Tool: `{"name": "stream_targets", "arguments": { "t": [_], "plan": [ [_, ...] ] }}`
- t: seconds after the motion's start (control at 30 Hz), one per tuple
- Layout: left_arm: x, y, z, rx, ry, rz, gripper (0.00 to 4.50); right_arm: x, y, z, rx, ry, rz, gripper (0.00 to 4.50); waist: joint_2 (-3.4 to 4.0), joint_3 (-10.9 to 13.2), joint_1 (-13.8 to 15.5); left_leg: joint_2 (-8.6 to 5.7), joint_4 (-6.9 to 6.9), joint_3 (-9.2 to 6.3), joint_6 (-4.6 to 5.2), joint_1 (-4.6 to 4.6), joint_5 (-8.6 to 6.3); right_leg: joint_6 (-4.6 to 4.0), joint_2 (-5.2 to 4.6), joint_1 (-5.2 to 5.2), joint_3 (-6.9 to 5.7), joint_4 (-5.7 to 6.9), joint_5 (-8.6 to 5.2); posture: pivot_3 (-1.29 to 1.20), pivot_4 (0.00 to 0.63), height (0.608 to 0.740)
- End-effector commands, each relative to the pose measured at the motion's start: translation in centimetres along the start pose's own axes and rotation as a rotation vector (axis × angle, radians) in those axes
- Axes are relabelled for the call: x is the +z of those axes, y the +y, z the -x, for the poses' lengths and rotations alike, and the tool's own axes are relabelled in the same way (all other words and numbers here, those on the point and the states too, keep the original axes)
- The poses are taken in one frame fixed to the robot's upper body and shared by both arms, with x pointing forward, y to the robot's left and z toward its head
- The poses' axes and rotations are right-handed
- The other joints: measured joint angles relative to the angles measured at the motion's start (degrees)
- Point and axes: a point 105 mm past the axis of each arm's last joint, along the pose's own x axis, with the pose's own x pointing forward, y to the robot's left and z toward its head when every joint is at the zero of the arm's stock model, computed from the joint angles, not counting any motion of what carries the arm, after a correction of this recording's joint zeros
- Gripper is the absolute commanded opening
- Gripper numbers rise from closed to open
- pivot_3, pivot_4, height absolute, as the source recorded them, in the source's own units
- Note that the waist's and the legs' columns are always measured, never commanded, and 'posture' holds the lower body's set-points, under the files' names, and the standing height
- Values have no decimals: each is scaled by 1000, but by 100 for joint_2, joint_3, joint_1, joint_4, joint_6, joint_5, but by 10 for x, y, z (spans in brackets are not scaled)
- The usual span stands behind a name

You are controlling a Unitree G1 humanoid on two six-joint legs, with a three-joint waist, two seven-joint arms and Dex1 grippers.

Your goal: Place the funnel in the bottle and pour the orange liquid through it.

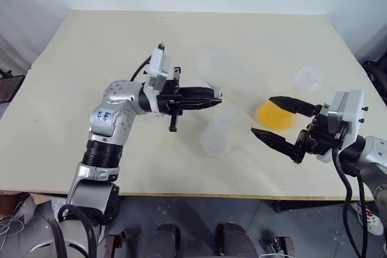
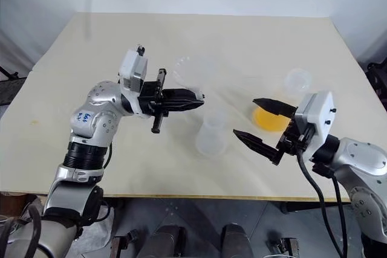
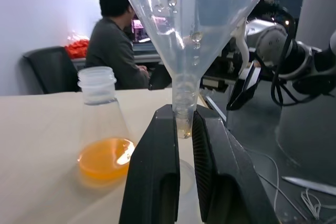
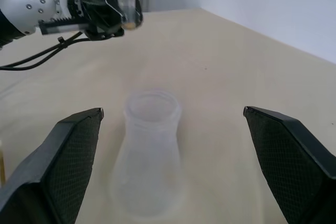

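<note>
I should let go of the clear funnel, now held upright above the table, with my left gripper in the opening of the frosted empty bottle [image 1: 227,113] [image 3: 186,177].
My left gripper [image 1: 217,96] is shut on the thin stem of the clear funnel [image 3: 195,19], holding it upright above the table with the cone on top. The bottle [image 1: 217,132], a small frosted empty flask, stands just below and to the right of those fingertips. My right gripper [image 1: 263,115] is open and level, pointing at the bottle [image 4: 150,156] from a short way off with nothing between its fingers. The orange liquid [image 1: 275,115] lies in the bottom of a larger clear flask [image 3: 103,129] beside the right gripper's far finger.
The pale table [image 1: 91,58] ends near my arms at its front edge. A person [image 3: 113,51] sits at a desk in the background beyond the table.
</note>
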Motion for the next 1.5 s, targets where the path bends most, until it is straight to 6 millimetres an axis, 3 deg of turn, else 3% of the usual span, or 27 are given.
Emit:
{"name": "stream_targets", "arguments": {
  "t": [0.03,0.3,1.5],
  "plan": [
    [-4,1,-9,-38,34,-17,77,13,5,2,-4,-47,44,4500,0,0,2,-2,0,0,0,0,0,0,0,0,0,-2,0,0,150,740],
    [-18,5,-17,-54,90,-3,77,13,9,3,-18,-45,37,4500,0,0,4,-4,0,1,1,0,0,0,1,1,0,-2,0,0,150,740],
    [-27,12,-23,-67,130,6,77,9,15,6,-36,-29,16,4500,0,0,5,-10,0,0,3,0,1,0,0,2,0,-2,0,0,150,740]
  ]
}}
